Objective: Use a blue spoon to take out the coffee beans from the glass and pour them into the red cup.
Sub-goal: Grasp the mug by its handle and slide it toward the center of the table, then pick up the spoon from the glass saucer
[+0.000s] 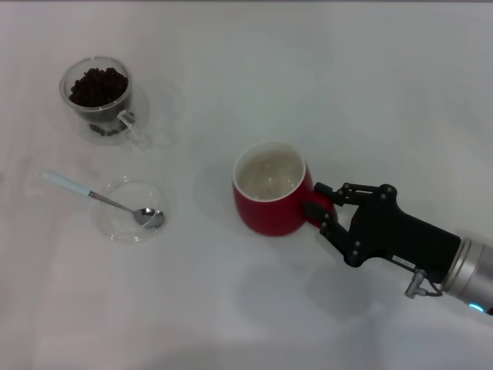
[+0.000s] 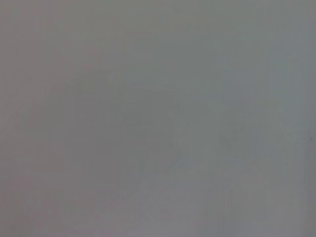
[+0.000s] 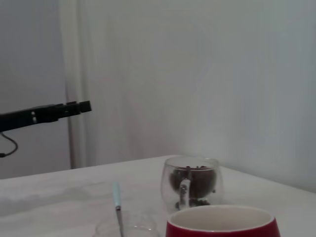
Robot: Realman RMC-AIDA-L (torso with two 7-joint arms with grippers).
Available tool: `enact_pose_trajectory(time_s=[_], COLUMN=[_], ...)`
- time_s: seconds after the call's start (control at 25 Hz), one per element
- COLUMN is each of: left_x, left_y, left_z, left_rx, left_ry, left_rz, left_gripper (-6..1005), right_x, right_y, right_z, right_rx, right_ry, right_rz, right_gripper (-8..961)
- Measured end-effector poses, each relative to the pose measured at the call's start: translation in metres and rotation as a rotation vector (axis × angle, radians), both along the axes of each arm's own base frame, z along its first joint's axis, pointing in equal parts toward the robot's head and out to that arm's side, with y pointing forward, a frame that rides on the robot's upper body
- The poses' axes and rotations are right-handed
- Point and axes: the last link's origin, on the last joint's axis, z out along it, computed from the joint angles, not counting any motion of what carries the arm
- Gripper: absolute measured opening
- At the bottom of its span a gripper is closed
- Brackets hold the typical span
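Observation:
The robot's left gripper will next go to the blue spoon and close on its handle [image 1: 58,180], near the end farthest from the clear dish.
The red cup [image 1: 269,189] stands upright near the middle of the table, its white inside empty. My right gripper [image 1: 325,208] comes in from the right, with its black fingers closed on either side of the cup's handle. The glass [image 1: 96,96] stands at the far left, full of coffee beans [image 1: 98,85]. The blue spoon [image 1: 85,191] lies with its bowl in a shallow clear dish [image 1: 131,210], its handle pointing left. The right wrist view shows the red cup's rim [image 3: 222,219], the glass [image 3: 191,183] and the spoon [image 3: 117,197] beyond it. My left gripper is held up above the table.
The white table [image 1: 370,92] spreads out all around. My thin black left gripper with a cable shows high up in the right wrist view, in front of a pale curtain. The left wrist view shows only plain grey.

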Motion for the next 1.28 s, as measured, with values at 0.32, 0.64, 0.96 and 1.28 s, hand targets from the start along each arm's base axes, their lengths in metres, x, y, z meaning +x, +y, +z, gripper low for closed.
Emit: enact_pose_trajectory(time_s=[0.32,0.64,0.96,1.28], left_x=[0.0,-0.002,0.001,0.006], left_y=[-0.001,-0.003,-0.009,-0.014], left_z=[-0.001,-0.001,-0.005,-0.027], left_rx=[-0.002,-0.003,-0.034,-0.232], left_ry=[0.003,0.009,-0.123,-0.712], left_rz=[0.002,0.007,-0.016,-0.04], left_gripper=[887,887,888,888], right_x=[-0.001,0.002,-0.002,0.004], right_y=[0.0,-0.002,-0.013,-0.025], right_z=[-0.006,-0.003,0.019,0.085], right_rx=[-0.031,-0.023,0.002,0.146], right_ry=[-0.016,-0.017,0.096,0.245], right_rz=[0.005,-0.008,0.056,0.154], right_gripper=[233,315,395,396])
